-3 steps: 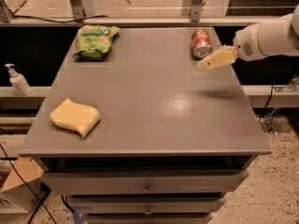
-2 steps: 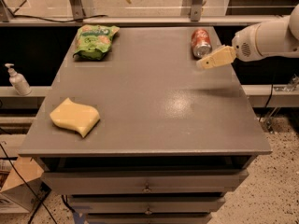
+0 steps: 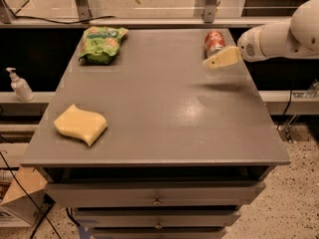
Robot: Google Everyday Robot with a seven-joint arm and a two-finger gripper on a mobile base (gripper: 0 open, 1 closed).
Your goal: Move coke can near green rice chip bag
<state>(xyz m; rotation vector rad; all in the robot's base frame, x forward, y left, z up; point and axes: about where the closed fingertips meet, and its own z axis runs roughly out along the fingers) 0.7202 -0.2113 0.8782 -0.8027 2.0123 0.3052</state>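
The coke can [image 3: 214,52] should move near the green rice chip bag. So my gripper should close on the lower half of the coke can.
The coke can [image 3: 214,42] lies on its side at the far right of the grey table, red with a silver end. The green rice chip bag [image 3: 102,44] lies at the far left corner, well apart from the can. My gripper [image 3: 221,59] comes in from the right on a white arm [image 3: 279,34]. Its pale fingers hover just in front of the can, a little above the tabletop, and partly cover the can's lower edge.
A yellow wavy sponge [image 3: 80,124] lies at the front left of the table [image 3: 164,118]. A white pump bottle [image 3: 20,85] stands on a shelf left of the table. Drawers sit under the front edge. A cardboard box [image 3: 17,198] is on the floor at the lower left.
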